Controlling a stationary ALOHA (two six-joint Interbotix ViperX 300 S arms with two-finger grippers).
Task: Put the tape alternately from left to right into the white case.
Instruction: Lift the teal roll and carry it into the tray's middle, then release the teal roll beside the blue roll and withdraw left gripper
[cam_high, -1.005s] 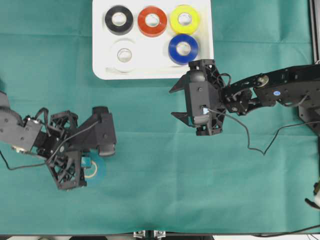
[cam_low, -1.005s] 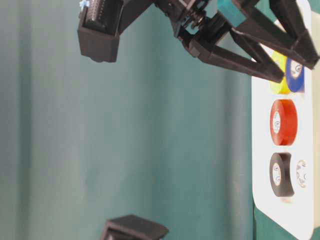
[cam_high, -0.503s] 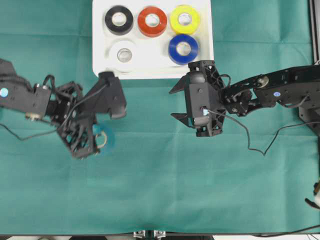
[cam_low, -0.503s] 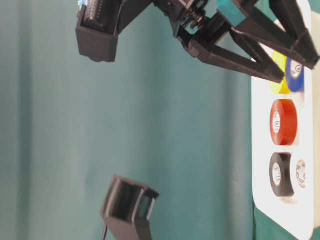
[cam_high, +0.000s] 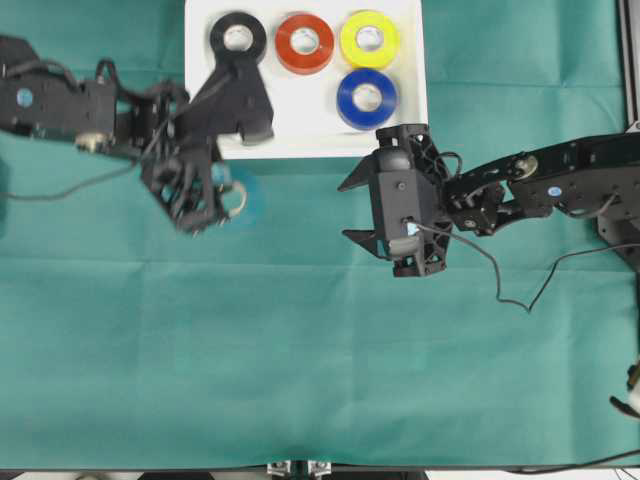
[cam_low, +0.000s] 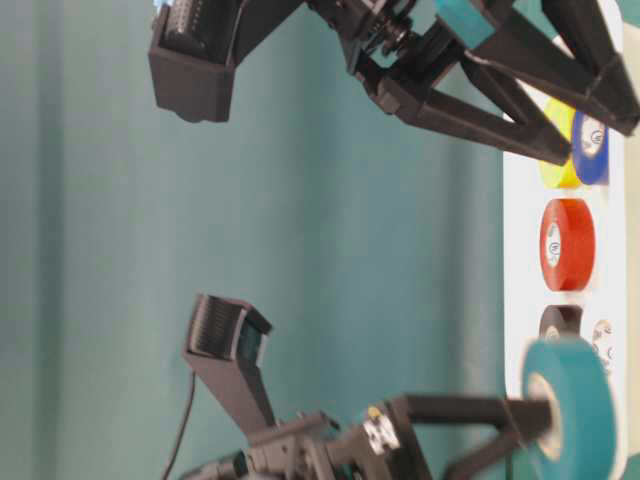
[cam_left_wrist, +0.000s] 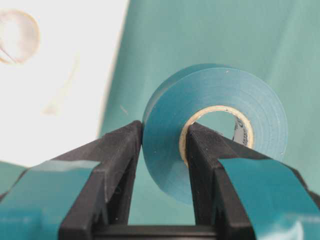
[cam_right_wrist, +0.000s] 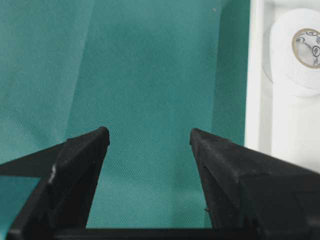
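Note:
My left gripper needs to release the teal tape in front of the orange-red roll, beside the blue roll (cam_high: 310, 91). The teal tape now hangs just off the case's near edge.
The teal tape (cam_high: 243, 199) hangs just off the near edge of the white case (cam_high: 300, 148), with my left gripper (cam_high: 228, 196) shut on it. One finger is inside the pale core and the other outside on the roll's wall (cam_left_wrist: 165, 135). The teal roll (cam_low: 566, 412) is held clear of the cloth. In the case lie the black (cam_high: 238, 32), orange-red (cam_high: 304, 42), yellow (cam_high: 369, 38) and blue (cam_high: 365, 97) rolls. The left arm covers the white roll from above, but it shows in the right wrist view (cam_right_wrist: 299, 50). My right gripper (cam_high: 346, 208) stands open and empty over the cloth near the case's near right corner.
Green cloth (cam_high: 320, 350) covers the table. A black cable (cam_high: 500, 285) trails from the right arm across the cloth. A metal frame (cam_high: 628, 60) runs along the right edge.
My left gripper has carried the teal roll from the near left of the cloth up to the case's near edge. The left arm now covers the white roll. The right arm has stayed put.

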